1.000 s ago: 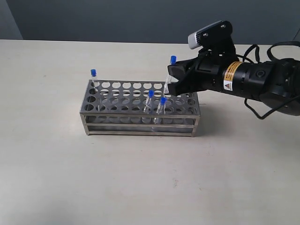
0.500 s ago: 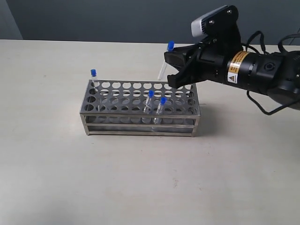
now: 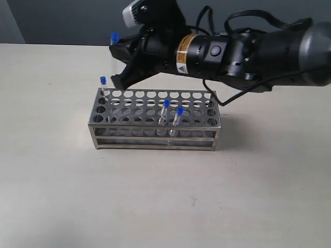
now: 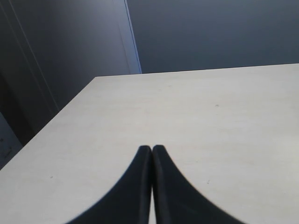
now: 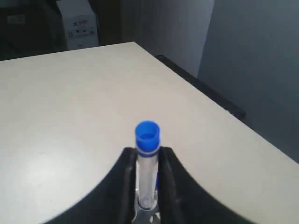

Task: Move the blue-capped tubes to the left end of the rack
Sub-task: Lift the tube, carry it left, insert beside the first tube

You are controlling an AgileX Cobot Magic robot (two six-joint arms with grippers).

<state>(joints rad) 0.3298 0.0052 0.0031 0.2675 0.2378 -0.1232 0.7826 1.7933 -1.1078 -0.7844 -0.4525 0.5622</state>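
The tube in my right gripper should be released in the rack (image 3: 106,101), just in front of the blue-capped tube at the far corner of the rack. The held tube is now above the rack's end.
The silver rack (image 3: 135,129) stands mid-table. One blue-capped tube (image 3: 103,81) sits in its far left corner, and two more (image 3: 166,105) (image 3: 179,112) lean in the front rows right of the middle. My right gripper (image 3: 117,65) hovers above the rack's left end, shut on the fourth tube (image 3: 114,38), which stands nearly upright with its cap above the fingers. The right wrist view shows this tube (image 5: 147,136) pinched between the black fingers (image 5: 125,172) of that gripper (image 5: 148,157). My left gripper (image 4: 152,149) is shut on nothing over bare table, out of the exterior view.
The right arm (image 3: 232,49) stretches across above the rack's back edge, with cables behind it. The pale table (image 3: 155,196) spreads around the rack. A dark wall runs along the table's far edge.
The right gripper has lifted the tube out of the rack's right end and carried it left, above the rack, to the left end. The other three tubes have not moved.
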